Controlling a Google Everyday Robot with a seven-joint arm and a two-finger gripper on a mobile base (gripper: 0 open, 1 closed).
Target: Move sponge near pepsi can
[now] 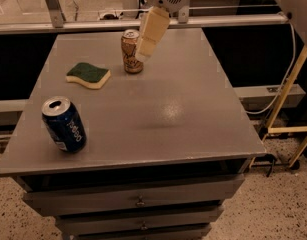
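I should next close on the sponge's end [100,77] nearest the gold-brown can.
The sponge [88,75], dark green on top with pale yellow foam below, lies flat on the grey table [193,109] at the back left. The dark blue pepsi can [64,124] stands upright near the front left corner, well in front of the sponge. My gripper [147,48] hangs above the back middle of the table, in front of a gold-brown can [130,53], to the right of the sponge and apart from it. It holds nothing that I can see.
The gold-brown can stands upright at the back centre, partly hidden by my gripper. A metal rail [233,20] runs along the far edge. Drawers [138,200] sit under the table front. A yellow frame [288,109] stands at the right.
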